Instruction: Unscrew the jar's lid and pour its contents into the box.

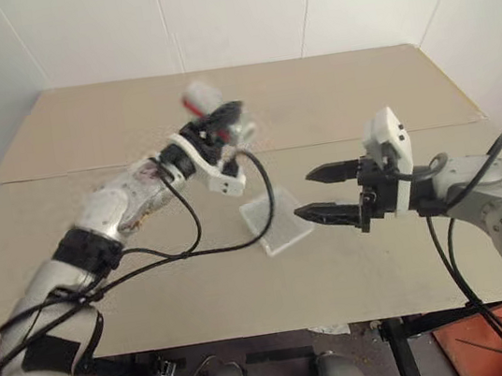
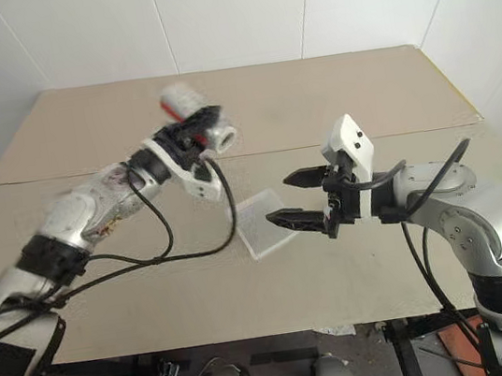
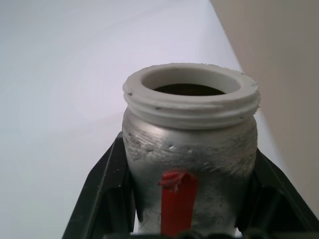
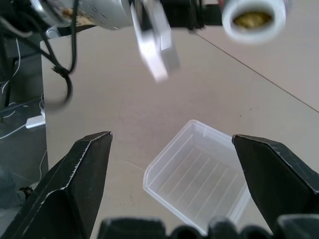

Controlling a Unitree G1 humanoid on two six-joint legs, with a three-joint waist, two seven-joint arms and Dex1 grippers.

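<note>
My left gripper is going to set the jar, still held above the table's middle, free on the table (image 1: 211,213), just beside the box and on the opposite side from my right gripper.
My left gripper (image 1: 225,124) is shut on the jar (image 3: 189,144), a silver body with a red mark, held above the table's middle. No cap covers its white threaded mouth (image 4: 253,19), which is tipped toward my right gripper, and brown contents show inside. The lid is out of view. A blurred pale and red shape (image 1: 201,93) sits just above the left fingers; I cannot tell what it is. The box (image 1: 275,225), a clear shallow tray, lies on the table below and to the right of the jar. My right gripper (image 1: 304,195) stands open and empty beside the box's right edge.
The tan table (image 1: 360,96) has a seam running across it behind the box. White walls close the back and the right side. Black cables (image 1: 190,225) loop along the left arm, hanging above the table. The front edge lies near.
</note>
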